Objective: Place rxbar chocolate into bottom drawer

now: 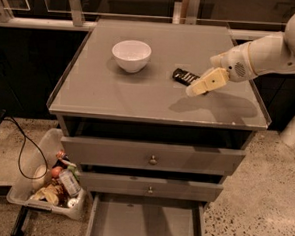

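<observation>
I will next bring my gripper down to the middle of the black rxbar chocolate (pixel 192 78) on the cabinet top and close it there.
The rxbar chocolate (pixel 183 75), a small flat black bar, lies on the gray cabinet top (pixel 139 97) to the right of the middle. My gripper (pixel 195 88) reaches in from the right on a white arm. Its tan fingers hang over the bar's right end and hide that end. The bottom drawer (pixel 146 225) is pulled out at the lower edge of the view, with a flat gray floor and nothing visible in it.
A white bowl (pixel 132 55) stands on the cabinet top to the left of the bar. Two upper drawers (pixel 153 156) with small round knobs are shut. A clear bin of groceries (pixel 51 181) and a black cable lie on the floor at the left.
</observation>
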